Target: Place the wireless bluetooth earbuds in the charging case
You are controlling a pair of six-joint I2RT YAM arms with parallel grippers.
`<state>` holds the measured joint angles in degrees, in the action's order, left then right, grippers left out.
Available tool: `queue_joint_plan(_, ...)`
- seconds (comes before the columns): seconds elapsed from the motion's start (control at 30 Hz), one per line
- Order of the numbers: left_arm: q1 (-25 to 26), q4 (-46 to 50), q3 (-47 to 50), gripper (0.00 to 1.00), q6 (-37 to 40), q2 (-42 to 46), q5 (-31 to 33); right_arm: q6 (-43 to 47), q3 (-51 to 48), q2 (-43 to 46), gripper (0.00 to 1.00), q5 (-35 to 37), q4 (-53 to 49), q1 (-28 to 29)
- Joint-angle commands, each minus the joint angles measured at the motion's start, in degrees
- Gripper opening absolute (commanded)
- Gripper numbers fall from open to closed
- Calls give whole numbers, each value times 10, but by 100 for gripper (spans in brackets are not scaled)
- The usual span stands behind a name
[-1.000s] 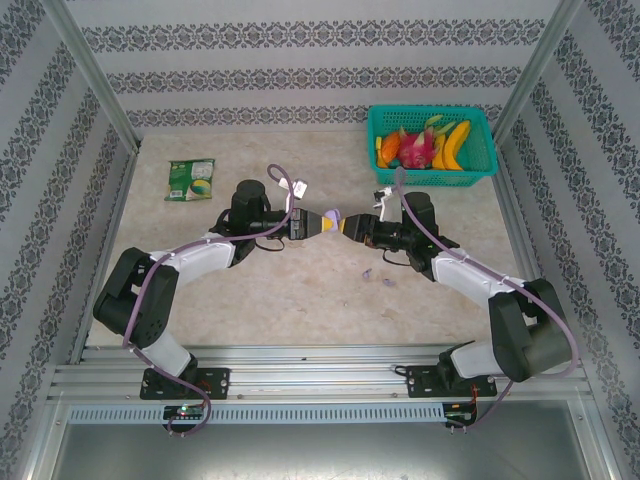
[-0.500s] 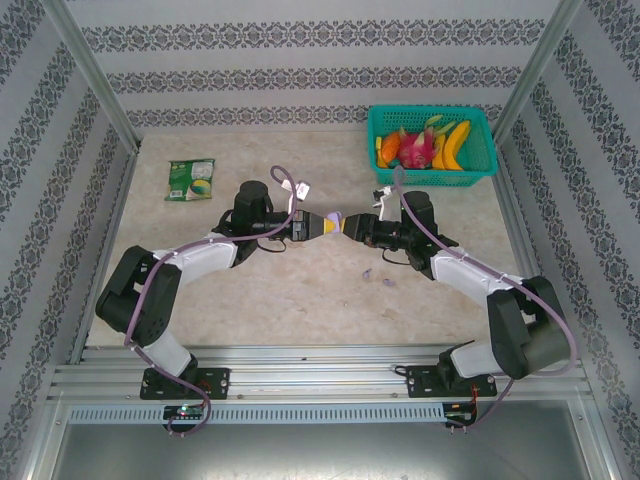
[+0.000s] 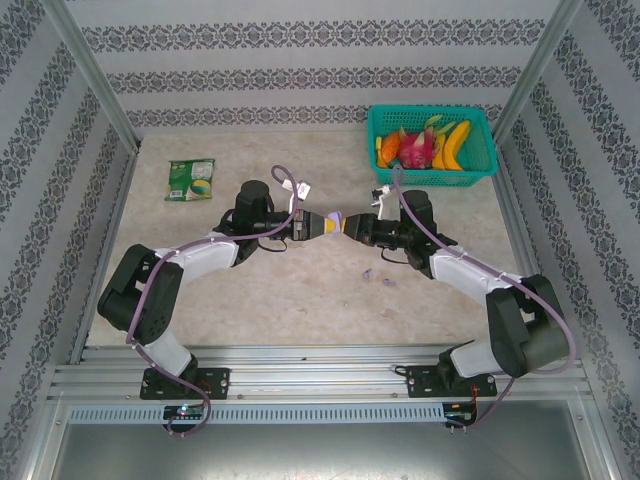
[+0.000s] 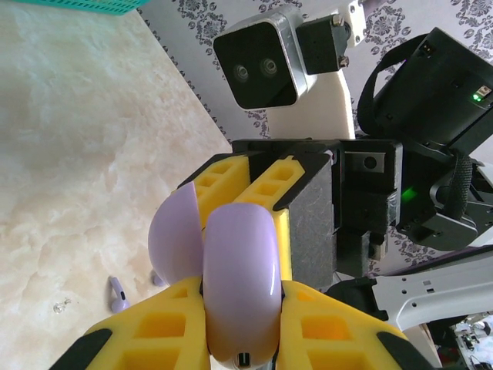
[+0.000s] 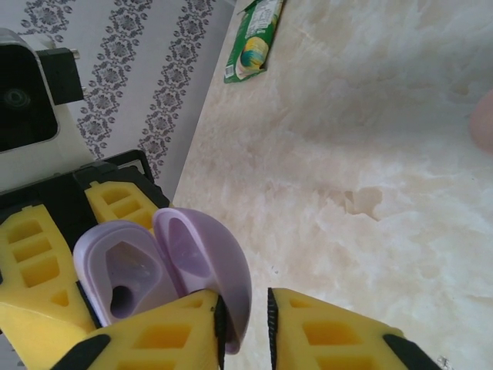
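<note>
My left gripper is facing away from the case's hollow, so next my right gripper tilts the case by its lid (image 5: 221, 258) before my left gripper regrips the case's body.
A pale purple charging case (image 3: 334, 217) is held off the table, lid swung open, with my left gripper (image 3: 325, 225) shut on its body (image 4: 239, 285). In the right wrist view the case's hollow (image 5: 127, 277) looks bare. My right gripper (image 5: 245, 308) faces it. The edge of the lid (image 5: 204, 262) sits between its jaws, against the left pad, with a gap to the right pad. Two tiny purple earbuds (image 3: 367, 272) (image 3: 385, 282) lie on the table below and right of the case. One earbud (image 4: 117, 291) shows in the left wrist view.
A teal basket (image 3: 430, 178) of fruit stands at the back right. A green snack packet (image 3: 190, 180) lies at the back left. Patterned walls and metal posts ring the marble table. A blurred pink shape (image 5: 484, 123) sits at the right edge of the right wrist view.
The right gripper's jaws have narrowed around the case's lid. The two grippers have stayed almost in place. The earbuds on the table have not moved.
</note>
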<state>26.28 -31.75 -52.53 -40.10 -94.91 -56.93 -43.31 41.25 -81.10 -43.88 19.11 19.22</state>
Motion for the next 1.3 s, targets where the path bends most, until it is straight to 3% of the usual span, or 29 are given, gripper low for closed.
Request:
queue_joint_plan(0.0, 12, -24, -17, 9, -3, 2, -22, 5, 17, -3, 18, 9, 3, -8)
queue_joint_plan(0.3, 15, -23, -14, 21, -3, 3, -11, 6, 26, 11, 7, 14, -15, -4)
queue_joint_plan(0.73, 15, 43, -18, 60, 36, 39, 52, 49, 53, 26, 1, 54, -94, -2)
queue_joint_plan(0.97, -3, 220, -78, 81, 138, 79, 71, 98, 94, 18, 0, 78, -136, -4)
queue_joint_plan(1.0, -7, 260, -97, 88, 163, 81, 70, 114, 103, 15, 0, 83, -148, -3)
queue_joint_plan(1.27, -40, 555, -270, 99, 338, 27, 49, 252, 171, -15, 1, 141, -219, 7)
